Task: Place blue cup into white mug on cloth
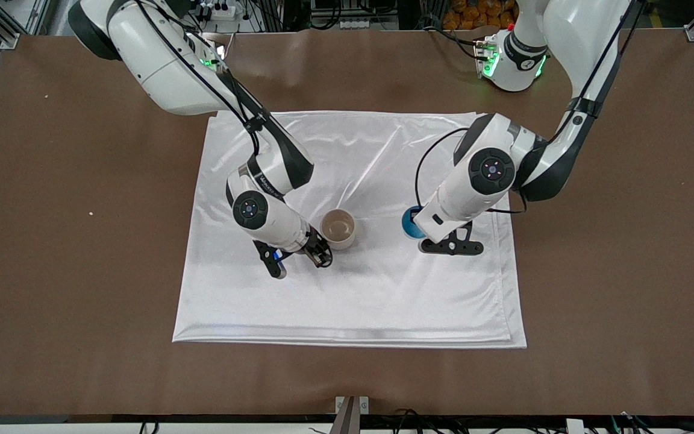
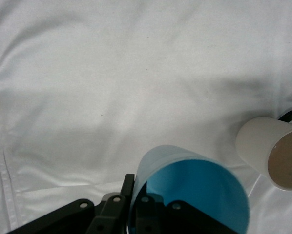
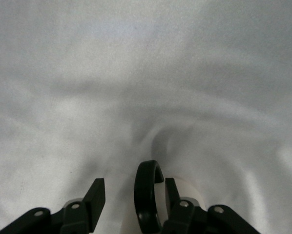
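My left gripper needs to let go of the blue cup inside the white mug's opening (image 1: 338, 226) (image 2: 286, 160), next to my right gripper.
The blue cup (image 2: 185, 190) is pinched by its rim in my left gripper (image 2: 135, 187), one finger outside the wall and one inside. The cup (image 1: 409, 222) is at the cloth (image 1: 353, 295), toward the left arm's end from the white mug (image 1: 338, 229). I cannot tell whether it touches the cloth. The mug stands upright on the cloth, and the left wrist view shows the mug (image 2: 260, 144) apart from the cup. My right gripper (image 1: 321, 256) is low beside the mug. This right gripper (image 3: 135, 187) is open, and the mug's black loop handle (image 3: 147, 195) stands between its fingers, close to one finger.
The cloth lies in the middle of the brown table (image 1: 612, 271), with bare table all round it. Both arms reach down over the cloth from the base side. Nothing else lies on the cloth.
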Robot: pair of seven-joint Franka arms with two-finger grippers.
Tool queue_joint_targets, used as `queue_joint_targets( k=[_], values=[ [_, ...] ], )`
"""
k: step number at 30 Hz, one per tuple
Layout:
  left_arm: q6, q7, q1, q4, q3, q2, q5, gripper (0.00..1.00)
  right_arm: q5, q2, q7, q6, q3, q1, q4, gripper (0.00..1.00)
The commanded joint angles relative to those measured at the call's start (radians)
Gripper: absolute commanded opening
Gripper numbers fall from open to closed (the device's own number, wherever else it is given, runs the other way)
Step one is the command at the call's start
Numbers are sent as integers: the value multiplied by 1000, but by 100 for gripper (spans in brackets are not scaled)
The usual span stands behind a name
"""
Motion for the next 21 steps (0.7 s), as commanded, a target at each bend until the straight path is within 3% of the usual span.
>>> queue_joint_targets(
  k=[1,8,11,16,21],
  values=[
    [-10,-62,-31,40,4,23,19,0,3,10,-1,-10,-4,-7,32,100],
    [-10,-144,-86,90,4,53,17,0,-18,-30,-62,-88,-3,-80,34,100],
    [-10,-186,-127,120,7,71,19,0,-63,-48,-218,-220,-3,-128,45,100],
    [2,-263,-186,176,13,114,22,0,-65,-77,-516,-442,0,-243,91,100],
    [54,-286,-223,186,33,134,23,0,-63,-131,-751,-565,8,-353,101,100]
  ],
)
